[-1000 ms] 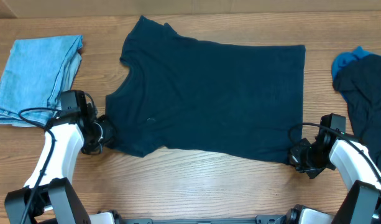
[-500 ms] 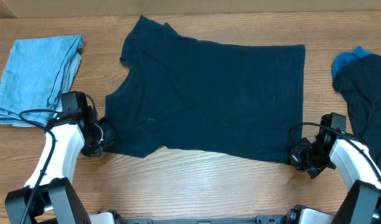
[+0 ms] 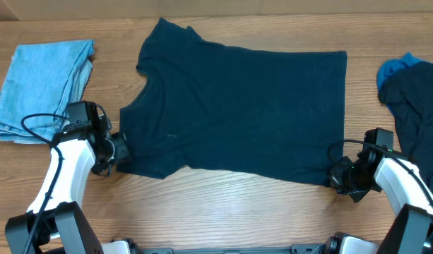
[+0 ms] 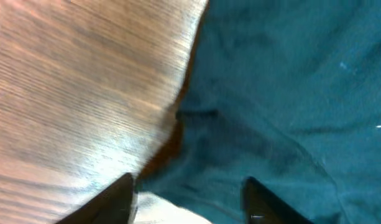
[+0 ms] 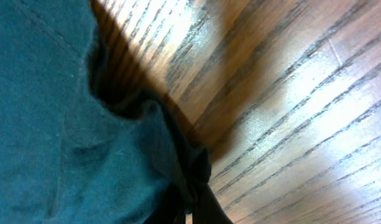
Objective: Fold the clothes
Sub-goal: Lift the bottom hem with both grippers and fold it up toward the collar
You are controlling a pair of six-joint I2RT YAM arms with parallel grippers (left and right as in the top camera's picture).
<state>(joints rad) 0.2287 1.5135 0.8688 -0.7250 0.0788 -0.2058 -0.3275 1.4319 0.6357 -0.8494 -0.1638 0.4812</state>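
Observation:
The T-shirt's corner is lying loose between my left gripper's open fingers. I need to pinch the T-shirt's edge there (image 4: 181,191) with my left gripper before both grippers lift and fold it over.
The clothes (image 3: 237,113), a dark navy T-shirt, lie spread flat across the middle of the wooden table (image 3: 223,204). At the shirt's lower left corner, my left gripper (image 3: 118,152) stands open. In the left wrist view its two dark fingertips (image 4: 112,200) are wide apart, and the shirt's edge (image 4: 271,93) lies loosely between them on the wood. At the lower right corner, my right gripper (image 3: 337,176) is shut on a pinched fold of the clothes (image 5: 66,124). In the right wrist view the gripper (image 5: 195,208) has its fingers pressed together around bunched fabric.
A folded light blue denim garment (image 3: 39,88) lies at the far left. At the right edge sits a heap of dark cloth (image 3: 417,106) with a bright blue piece (image 3: 396,67) on top. Bare wood runs along the front edge between my arms.
My left gripper has opened and let go of the shirt's lower left corner, shifting slightly. The right gripper stays shut on the lower right corner, and the shirt has not moved.

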